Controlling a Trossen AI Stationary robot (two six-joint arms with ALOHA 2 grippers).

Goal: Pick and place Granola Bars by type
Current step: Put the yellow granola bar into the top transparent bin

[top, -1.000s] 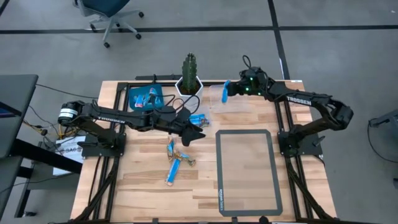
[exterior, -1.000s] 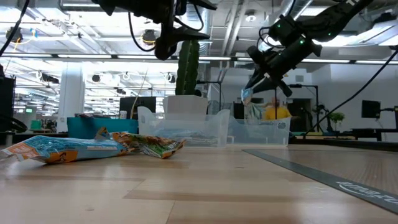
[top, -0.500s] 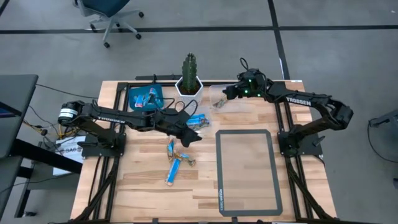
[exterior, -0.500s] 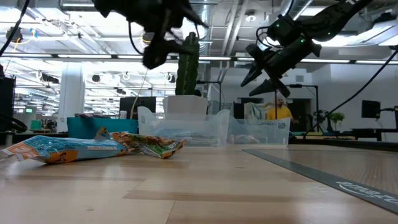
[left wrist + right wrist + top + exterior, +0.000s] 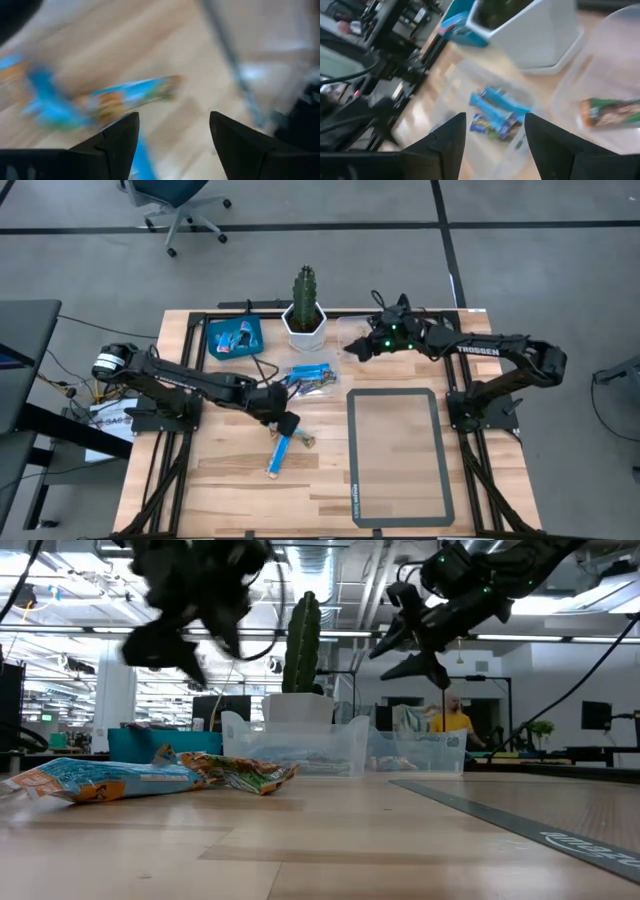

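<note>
I close my left gripper on the green end [image 5: 273, 430] [image 5: 65, 118] of the loose granola bar, next to where the blue bar and the brown-gold bar meet.
Loose granola bars [image 5: 278, 452] lie flat on the wood near the table's middle, blue and brown-gold [image 5: 235, 773]. My left gripper [image 5: 288, 424] hovers open just above them, tipped downward, with nothing between its fingers [image 5: 172, 135]. More blue bars [image 5: 495, 112] lie in a clear container [image 5: 308, 375]. My right gripper [image 5: 352, 350] hangs open and empty above the clear containers at the far side. A second clear container [image 5: 600, 95] holds a green-brown bar [image 5: 612, 112].
A blue tray [image 5: 233, 337] with bars sits at the far left. A cactus in a white pot [image 5: 305, 310] stands beside the containers. A grey-framed mat [image 5: 398, 455] covers part of the right half of the table. Bare wood lies at the near left.
My right gripper has opened and let go of a light blue bar, which has dropped into the clear container below; the gripper then moved toward the table's left. My left gripper has moved from over the container toward the near edge, sunk and tipped downward over the loose bars.
</note>
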